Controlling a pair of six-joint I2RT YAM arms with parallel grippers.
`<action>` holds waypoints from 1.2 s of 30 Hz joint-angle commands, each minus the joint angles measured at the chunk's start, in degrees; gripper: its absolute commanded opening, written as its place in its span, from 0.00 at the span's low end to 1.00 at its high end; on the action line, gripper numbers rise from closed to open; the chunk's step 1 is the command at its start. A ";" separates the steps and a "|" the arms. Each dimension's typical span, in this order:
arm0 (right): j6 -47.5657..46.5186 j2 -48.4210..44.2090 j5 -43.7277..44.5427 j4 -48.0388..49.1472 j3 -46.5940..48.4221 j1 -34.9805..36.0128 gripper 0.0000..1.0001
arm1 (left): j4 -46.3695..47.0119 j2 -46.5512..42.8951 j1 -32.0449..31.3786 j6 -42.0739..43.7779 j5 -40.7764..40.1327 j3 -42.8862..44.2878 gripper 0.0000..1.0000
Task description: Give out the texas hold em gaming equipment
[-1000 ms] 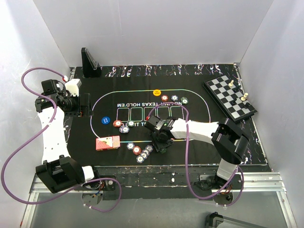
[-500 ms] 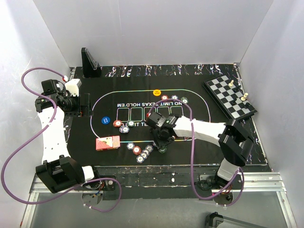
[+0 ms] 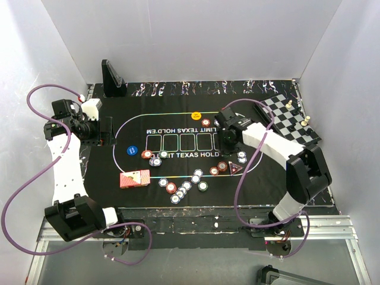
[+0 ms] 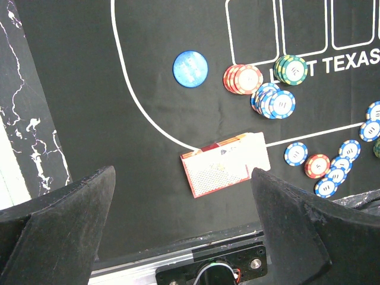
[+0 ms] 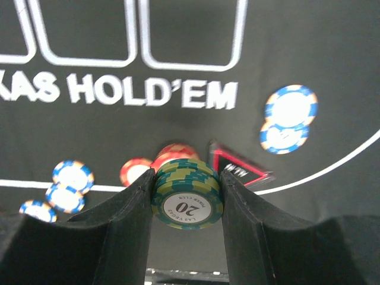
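Observation:
My left gripper needs to close on the long sides (image 3: 129,179) (image 4: 208,171) of the red-backed card box, toward the end of the box that is farther from the chips.
My right gripper (image 3: 228,138) hangs over the right part of the mat, shut on a small stack of green chips (image 5: 187,193), which sits squarely between its fingers (image 5: 127,214). Below it lie red chips (image 5: 172,155), a dark triangular marker (image 5: 237,168) and two blue-and-white chips (image 5: 290,108). At the far left my left gripper (image 3: 105,132) stands open and holds nothing. It looks down on the red-backed cards (image 4: 224,163), a blue disc (image 4: 190,67), and red chips (image 4: 242,78), green chips (image 4: 291,69) and blue chips (image 4: 274,101). A yellow button (image 3: 196,115) lies at the far side.
The black mat (image 3: 178,110) printed with the Hold'em lettering covers the table. A chessboard (image 3: 285,123) with pieces sits at the back right, close to my right arm. A black stand (image 3: 111,79) is at the back left. More chips (image 3: 178,190) are scattered near the front edge.
My right arm has swung from the mat's near middle to the right and farther back, carrying the green chips. Chips it was covering now show. The left arm has not moved.

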 commanded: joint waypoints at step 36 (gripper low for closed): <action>1.87 4.67 3.99 0.17 8.86 -7.35 0.78 | -4.64 -8.14 -10.22 29.34 11.31 -13.33 1.00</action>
